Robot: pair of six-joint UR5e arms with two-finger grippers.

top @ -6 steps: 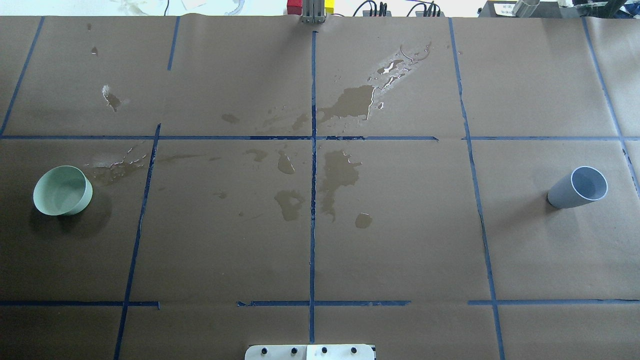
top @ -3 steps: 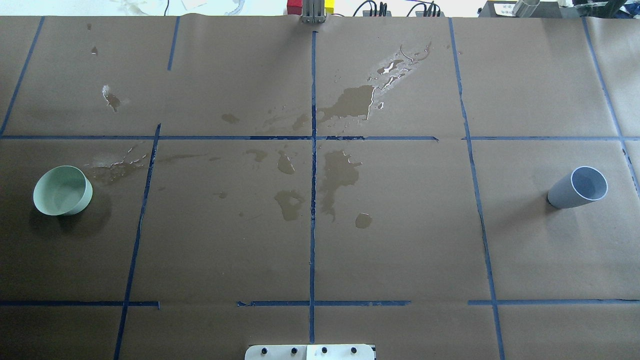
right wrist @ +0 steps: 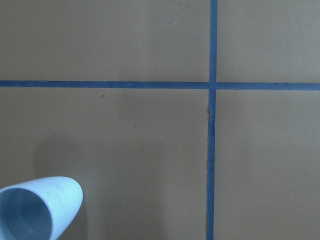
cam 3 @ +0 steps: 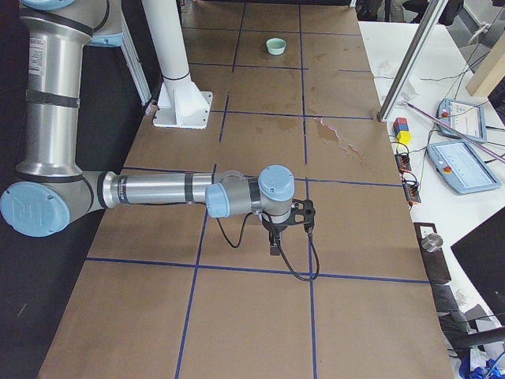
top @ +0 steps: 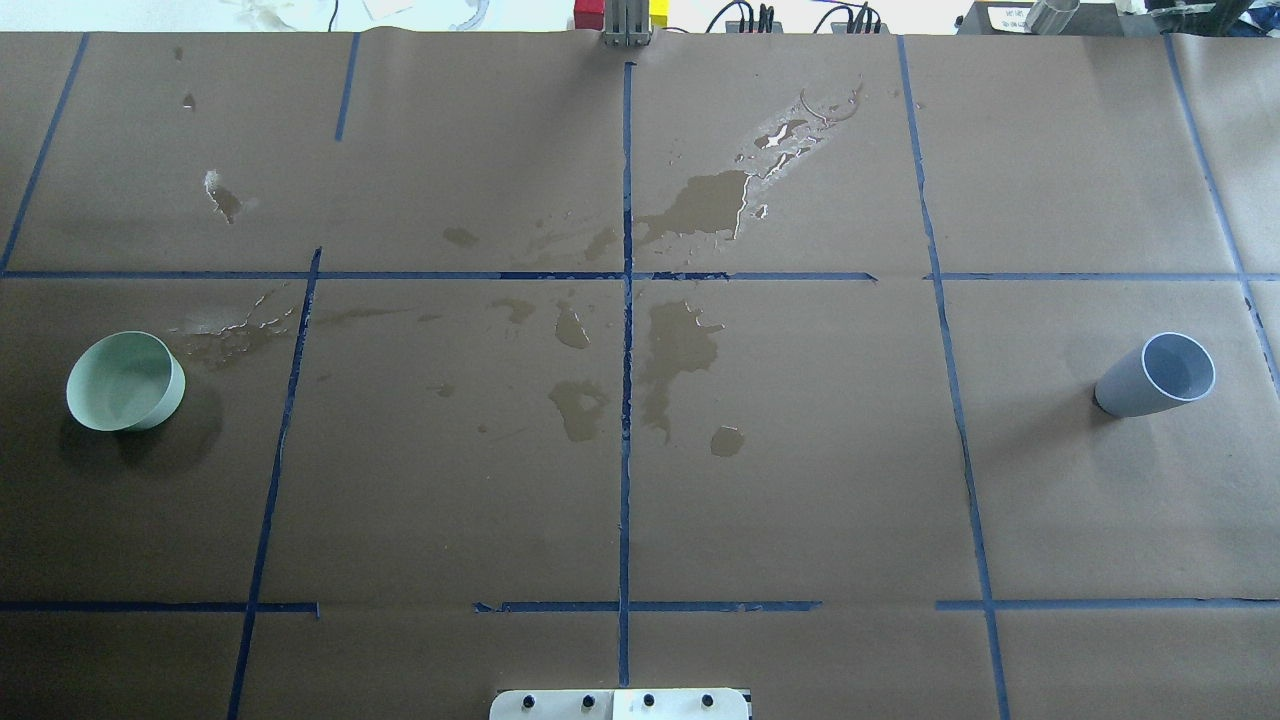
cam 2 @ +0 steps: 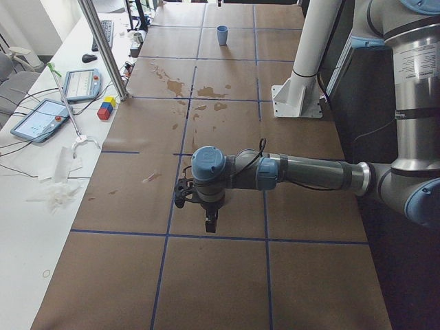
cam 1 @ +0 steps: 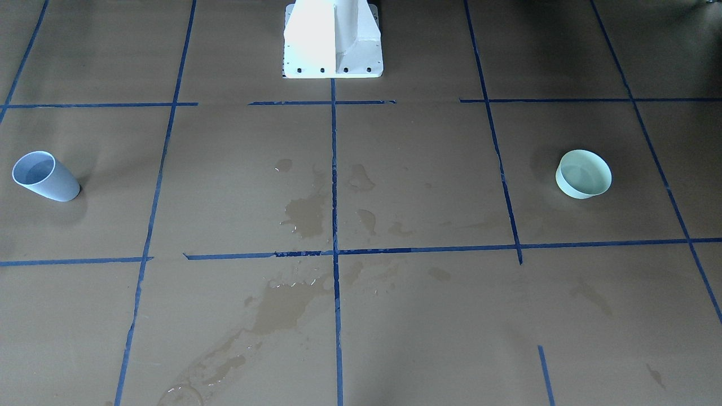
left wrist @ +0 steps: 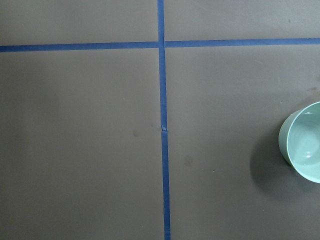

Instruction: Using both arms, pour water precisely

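Next, my left gripper moves to close on the pale green bowl's rim [cam 1: 610, 177] [left wrist: 288, 146], at the side that is farthest away from the grey-blue cup.
A pale green bowl [top: 125, 381] stands upright on the brown paper at the table's left end; it also shows in the front view [cam 1: 583, 173] and at the right edge of the left wrist view [left wrist: 304, 146]. A grey-blue cup [top: 1157, 374] stands upright at the right end, also in the right wrist view [right wrist: 37, 210]. I cannot make out water in either. My left gripper [cam 2: 210, 223] and right gripper [cam 3: 274, 246] hang above the table and show only in the side views. I cannot tell whether they are open or shut.
Wet stains and a glossy spill [top: 785, 140] mark the paper around the middle and far middle. Blue tape lines [top: 626, 330] form a grid. The white mounting pedestal [cam 1: 333, 39] stands at the robot's edge. Tablets and coloured blocks [cam 3: 401, 130] lie on the side bench.
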